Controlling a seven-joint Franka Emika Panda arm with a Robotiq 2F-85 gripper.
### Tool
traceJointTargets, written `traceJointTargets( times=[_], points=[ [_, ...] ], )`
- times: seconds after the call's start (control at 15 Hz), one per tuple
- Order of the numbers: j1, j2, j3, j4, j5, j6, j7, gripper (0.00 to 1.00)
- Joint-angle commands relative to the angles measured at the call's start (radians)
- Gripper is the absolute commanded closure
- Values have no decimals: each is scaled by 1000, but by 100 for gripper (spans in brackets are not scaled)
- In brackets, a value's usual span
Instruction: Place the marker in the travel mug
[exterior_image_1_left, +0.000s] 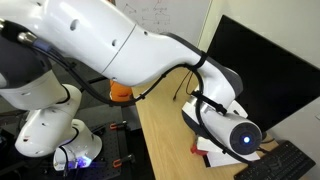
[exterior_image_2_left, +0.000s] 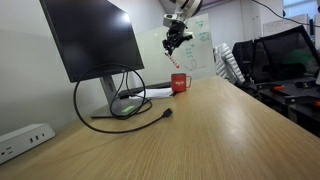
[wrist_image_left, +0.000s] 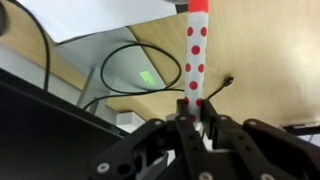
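Observation:
My gripper is going to let go of the marker inside the red travel mug (exterior_image_1_left: 201, 143), which is beside the white papers on the desk.
My gripper (wrist_image_left: 193, 108) is shut on the marker (wrist_image_left: 195, 55), a white stick with red dots and a red tip, which points away from the jaws over the wooden desk. In an exterior view the gripper (exterior_image_2_left: 175, 40) hangs high above the desk with the marker (exterior_image_2_left: 176, 55) pointing down. The travel mug (exterior_image_2_left: 180, 84) is small and red and stands on the desk at the far end, below and slightly right of the gripper. Only the mug's edge shows in the wrist view, at the top. In the other exterior view the arm (exterior_image_1_left: 220, 115) hides the gripper and mug.
A black monitor (exterior_image_2_left: 95, 40) stands on a stand (exterior_image_2_left: 128, 100) with looped black cables (exterior_image_2_left: 120, 120). A power strip (exterior_image_2_left: 25, 135) lies at the desk's near edge. A keyboard (exterior_image_1_left: 280, 165) and white papers (wrist_image_left: 90, 20) lie on the desk. Equipment (exterior_image_2_left: 285, 60) stands beyond the desk.

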Motion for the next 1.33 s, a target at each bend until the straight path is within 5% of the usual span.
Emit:
traceJointTargets(
  times=[0.0, 0.53, 1.27],
  points=[
    [22, -46, -33, -74, 33, -7, -57, 95],
    [33, 70, -35, -18, 184, -29, -182, 95],
    [18, 51, -74, 13, 176, -71, -219, 95]
  ],
)
